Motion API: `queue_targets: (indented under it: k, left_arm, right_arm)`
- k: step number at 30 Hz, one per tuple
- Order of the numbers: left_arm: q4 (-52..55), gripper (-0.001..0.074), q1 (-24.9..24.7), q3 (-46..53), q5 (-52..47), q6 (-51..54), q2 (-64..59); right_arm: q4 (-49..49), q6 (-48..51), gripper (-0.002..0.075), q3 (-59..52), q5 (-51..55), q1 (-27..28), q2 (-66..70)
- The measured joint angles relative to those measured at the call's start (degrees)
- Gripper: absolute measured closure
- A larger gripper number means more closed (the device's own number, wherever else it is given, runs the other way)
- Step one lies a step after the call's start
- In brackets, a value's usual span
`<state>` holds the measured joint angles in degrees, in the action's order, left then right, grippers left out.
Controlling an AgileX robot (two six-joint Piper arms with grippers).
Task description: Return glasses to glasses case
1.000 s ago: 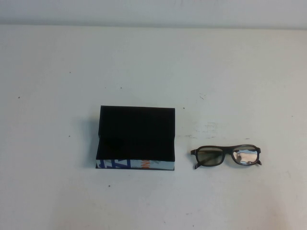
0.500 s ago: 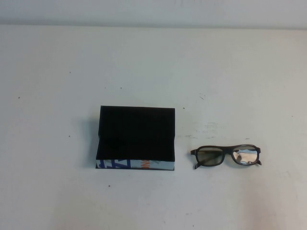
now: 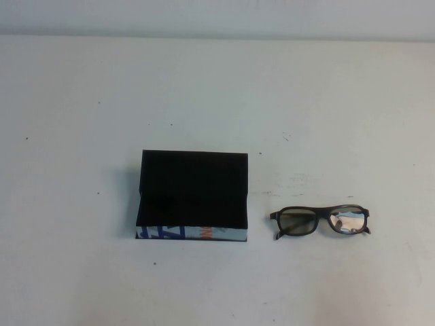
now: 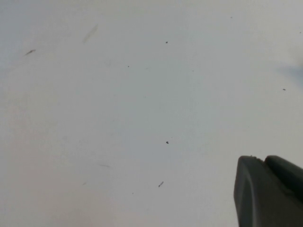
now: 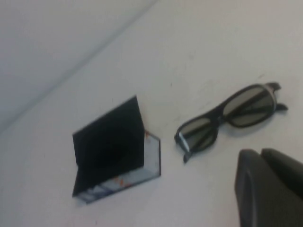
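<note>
The robot's right gripper needs to take hold of the bridge (image 3: pixel 324 213) (image 5: pixel 219 116) between the lenses of the glasses, so that it can carry them to the glasses case.
The glasses case (image 3: pixel 192 204) lies left of the table's middle with its black lid raised at the back and the blue, white and orange printed edge facing front. Its black inside shows nothing in it. The glasses (image 3: pixel 319 221), dark-framed with reflective lenses, lie on the table just right of the case, apart from it. Neither gripper shows in the high view. My right gripper (image 5: pixel 260 152) is shut and empty, above the table on the near side of the glasses (image 5: pixel 227 118) and case (image 5: pixel 111 146). My left gripper (image 4: pixel 264 160) is shut and empty over bare table.
The white table (image 3: pixel 217 95) has small dark specks and scuffs. A pale wall runs along the table's far edge (image 3: pixel 217 35).
</note>
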<state>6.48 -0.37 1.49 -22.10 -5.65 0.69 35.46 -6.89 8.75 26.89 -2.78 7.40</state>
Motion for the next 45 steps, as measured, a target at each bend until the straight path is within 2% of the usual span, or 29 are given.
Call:
queue_targets:
  k: [8, 16, 19, 27, 29, 33, 36, 41, 45]
  left_arm:
    - [0.0, 0.0739, 0.0, 0.0, 0.0, 0.0, 0.0]
    - [0.0, 0.0739, 0.0, 0.0, 0.0, 0.0, 0.0]
    - [0.0, 0.0739, 0.0, 0.0, 0.0, 0.0, 0.0]
    - [0.0, 0.0739, 0.0, 0.0, 0.0, 0.0, 0.0]
    - [0.0, 0.0739, 0.0, 0.0, 0.0, 0.0, 0.0]
    - [0.0, 0.0739, 0.0, 0.0, 0.0, 0.0, 0.0]
    - [0.0, 0.0739, 0.0, 0.0, 0.0, 0.0, 0.0]
    - [0.0, 0.0739, 0.0, 0.0, 0.0, 0.0, 0.0]
    - [0.0, 0.0739, 0.0, 0.0, 0.0, 0.0, 0.0]
  right_arm:
    - [0.1, 15.8, 0.0737, 19.2, 23.2, 0.0, 22.5]
    - [-3.3, 29.2, 0.0737, 26.4, 28.8, -0.6, 38.7]
    - [-8.3, 30.9, 0.0737, 29.3, 28.9, -5.3, 44.3]
    - [-24.1, 33.0, 0.0737, 41.3, 28.6, -23.4, 60.6]
    - [-28.0, 35.1, 0.0737, 44.9, 28.3, -25.8, 64.7]
    - [-32.8, 43.4, 0.0732, 51.1, 28.1, -27.1, 71.9]
    - [-35.9, 51.0, 0.0693, 54.6, 28.0, -27.2, 76.5]
    - [-38.7, 65.2, 0.0542, 57.4, 27.9, -27.2, 82.7]
    - [-39.3, 69.9, 0.0447, 59.1, 27.5, -26.3, 86.6]
